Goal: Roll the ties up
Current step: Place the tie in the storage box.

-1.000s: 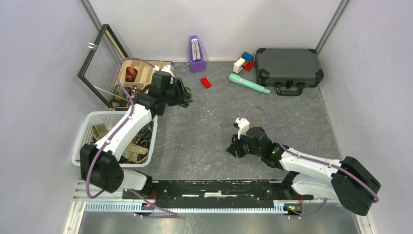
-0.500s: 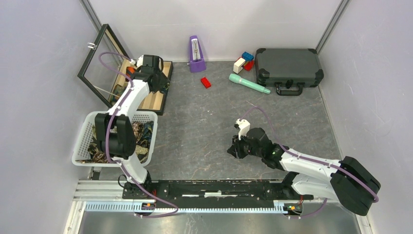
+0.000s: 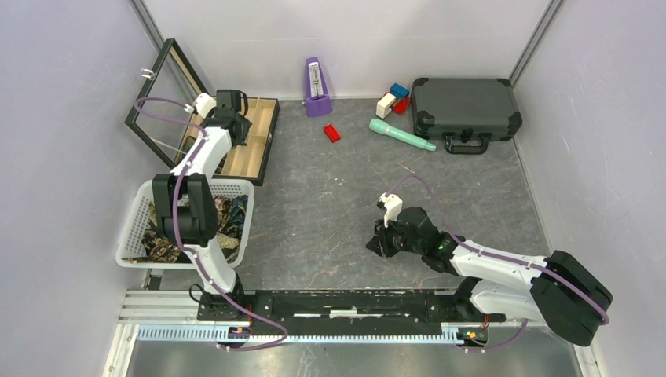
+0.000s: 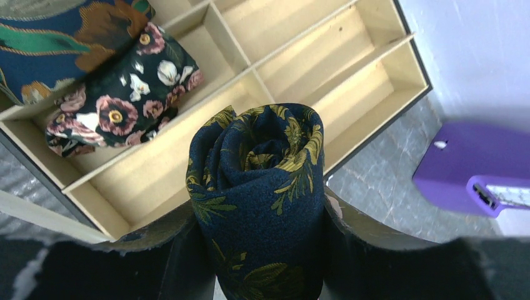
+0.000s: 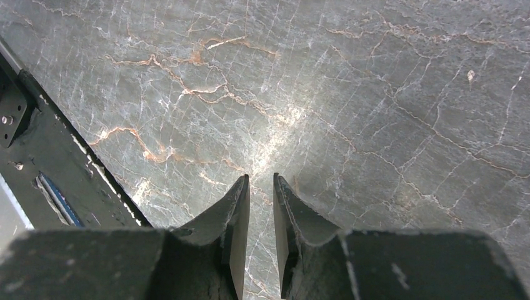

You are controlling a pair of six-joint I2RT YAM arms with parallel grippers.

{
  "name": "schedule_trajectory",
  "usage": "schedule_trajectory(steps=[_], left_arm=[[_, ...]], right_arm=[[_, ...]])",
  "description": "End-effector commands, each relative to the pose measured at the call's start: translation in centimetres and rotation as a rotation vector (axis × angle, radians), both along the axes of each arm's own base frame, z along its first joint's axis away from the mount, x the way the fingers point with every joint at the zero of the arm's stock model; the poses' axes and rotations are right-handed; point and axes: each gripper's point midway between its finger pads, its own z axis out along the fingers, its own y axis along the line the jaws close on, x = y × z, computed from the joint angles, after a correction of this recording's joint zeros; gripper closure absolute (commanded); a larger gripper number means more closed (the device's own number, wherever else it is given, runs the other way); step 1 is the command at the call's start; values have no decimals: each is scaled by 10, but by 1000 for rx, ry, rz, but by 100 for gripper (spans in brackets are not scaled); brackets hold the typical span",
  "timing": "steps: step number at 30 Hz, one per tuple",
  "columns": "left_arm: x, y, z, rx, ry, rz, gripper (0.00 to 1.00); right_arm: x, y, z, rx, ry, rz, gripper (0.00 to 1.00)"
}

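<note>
I will set the navy tie down with my left gripper in the empty compartment (image 3: 236, 154) (image 4: 178, 151) beside the dark floral tie. The navy tie now hovers over the wooden divided box.
A navy tie with yellow-green leaves, rolled into a coil (image 4: 259, 187), stands upright between the fingers of my left gripper (image 4: 259, 215), which is shut on it. That gripper (image 3: 236, 129) hovers over the wooden divided box (image 3: 255, 141). Two other rolled ties, a dark floral one (image 4: 119, 103) and a blue one (image 4: 56, 44), lie in the box's compartments (image 4: 350, 75). Several loose ties (image 3: 224, 216) fill the white basket (image 3: 137, 216). My right gripper (image 3: 375, 239) hangs low over bare table, its jaws (image 5: 261, 181) a narrow gap apart with nothing between them.
The box's glass lid (image 3: 161, 98) leans open at the far left. A purple metronome (image 3: 316, 78), a red block (image 3: 332, 133), a teal tool (image 3: 400, 133), small blocks (image 3: 393, 98) and a dark case (image 3: 465, 107) sit along the back.
My left arm has swung left and back with the rolled tie, from beside the box to over its compartments. The right arm has stayed put.
</note>
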Motion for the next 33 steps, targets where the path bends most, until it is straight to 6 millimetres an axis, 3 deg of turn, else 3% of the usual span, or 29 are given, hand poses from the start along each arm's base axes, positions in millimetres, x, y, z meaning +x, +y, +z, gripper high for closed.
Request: schedule_trajectory(steps=[1, 6, 17, 20, 28, 33], left_arm=[[16, 21, 18, 21, -123, 110, 98], [15, 25, -2, 36, -85, 137, 98], [11, 28, -70, 22, 39, 151, 98], [2, 28, -88, -2, 84, 176, 98], [-25, 26, -112, -50, 191, 248, 98], [-41, 40, -130, -58, 274, 296, 98]], right_arm=[[1, 4, 2, 18, -11, 14, 74], [0, 5, 0, 15, -5, 23, 74], [-2, 2, -3, 12, -2, 19, 74], [-2, 1, -4, 12, -2, 19, 75], [-3, 1, -4, 13, -2, 20, 75], [-3, 2, -3, 16, -1, 24, 75]])
